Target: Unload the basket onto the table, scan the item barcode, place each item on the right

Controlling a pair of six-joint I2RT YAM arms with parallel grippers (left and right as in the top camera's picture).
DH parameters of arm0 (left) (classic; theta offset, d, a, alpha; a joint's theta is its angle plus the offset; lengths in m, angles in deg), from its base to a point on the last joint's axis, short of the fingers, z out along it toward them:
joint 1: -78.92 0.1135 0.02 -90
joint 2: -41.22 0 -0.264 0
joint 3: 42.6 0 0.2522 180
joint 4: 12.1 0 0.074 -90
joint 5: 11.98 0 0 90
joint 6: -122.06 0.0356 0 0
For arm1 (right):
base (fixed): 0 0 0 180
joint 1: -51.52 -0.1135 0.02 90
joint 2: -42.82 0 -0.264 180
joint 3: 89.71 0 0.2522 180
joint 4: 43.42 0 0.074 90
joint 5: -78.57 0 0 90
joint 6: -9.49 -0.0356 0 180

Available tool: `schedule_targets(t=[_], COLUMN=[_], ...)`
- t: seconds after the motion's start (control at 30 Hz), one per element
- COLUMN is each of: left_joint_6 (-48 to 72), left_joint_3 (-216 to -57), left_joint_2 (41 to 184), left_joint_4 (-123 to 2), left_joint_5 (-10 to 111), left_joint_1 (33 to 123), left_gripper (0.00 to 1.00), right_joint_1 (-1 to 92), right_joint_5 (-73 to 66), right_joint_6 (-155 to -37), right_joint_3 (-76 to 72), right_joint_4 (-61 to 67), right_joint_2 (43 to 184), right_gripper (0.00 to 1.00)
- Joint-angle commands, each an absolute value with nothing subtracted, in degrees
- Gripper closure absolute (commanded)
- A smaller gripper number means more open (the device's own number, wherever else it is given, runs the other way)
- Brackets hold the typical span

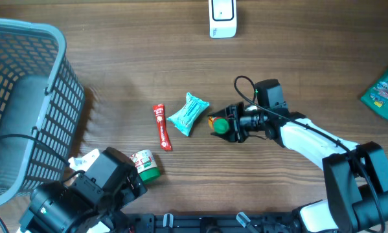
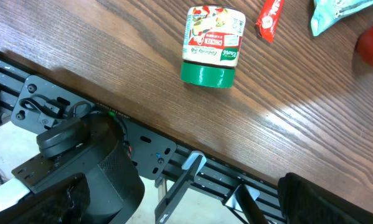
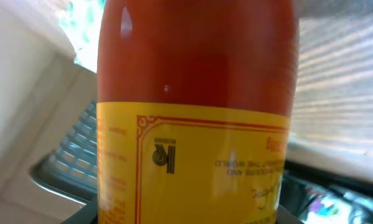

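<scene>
The robot's right gripper needs to put the red sauce bottle down on the bare wood (image 1: 247, 153) between the teal packet and the front edge. The bottle is still held in the gripper at mid-table.
A red sauce bottle (image 1: 217, 123) with a yellow label and green cap is held above mid-table, right of most other items. My right gripper (image 1: 227, 124) reaches in from the right and is shut on it. In the right wrist view the bottle (image 3: 192, 93) fills the frame, its label text upside down, and no barcode shows. A white scanner (image 1: 223, 18) stands at the far edge. My left gripper (image 2: 186, 208) hangs open over the table's near edge, empty, with a green-lidded jar (image 2: 211, 46) lying ahead of it.
A teal packet (image 1: 188, 114) and a red sachet (image 1: 162, 127) lie just left of the bottle. The jar (image 1: 145, 165) lies near the front. A grey mesh basket (image 1: 51, 97) fills the left side. A green packet (image 1: 385, 90) sits at the right edge.
</scene>
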State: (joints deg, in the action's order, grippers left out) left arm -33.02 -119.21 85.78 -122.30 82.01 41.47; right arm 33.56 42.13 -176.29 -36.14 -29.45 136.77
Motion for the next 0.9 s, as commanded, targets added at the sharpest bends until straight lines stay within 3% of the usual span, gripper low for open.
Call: schedule_targets(t=[0.0,0.07,0.17,0.3,0.4,0.87], left_joint_6=[-33.78,-33.78,-33.78,-33.78,-33.78,-33.78], left_joint_3=[-119.16,-119.16,-119.16,-119.16,-119.16,-119.16], left_joint_2=[85.51,85.51,85.51,85.51,85.51,85.51], left_joint_4=[-122.34,-122.34,-122.34,-122.34,-122.34,-122.34], left_joint_5=[82.34,82.34,82.34,82.34,82.34,82.34], left_joint_1=[41.53,41.53,41.53,41.53,41.53,41.53], left_gripper=[0.0,0.0,0.0,0.0,0.0,0.0], right_joint_1=[33.61,33.61,33.61,33.61,33.59,33.48], right_joint_5=[40.47,40.63,30.33,16.58,14.92,12.06], right_joint_6=[-160.29,-149.52,-132.38,-110.79,-102.44,-95.55], right_joint_3=[-35.81,-33.8,-24.23,-7.57,-4.79,-4.73], right_joint_4=[-27.26,-18.26,7.01,33.28,41.5,62.26], right_joint_2=[137.73,137.45,136.46,136.46,136.51,152.11], right_gripper=[0.62,0.62,0.61,0.53,0.47,0.49])
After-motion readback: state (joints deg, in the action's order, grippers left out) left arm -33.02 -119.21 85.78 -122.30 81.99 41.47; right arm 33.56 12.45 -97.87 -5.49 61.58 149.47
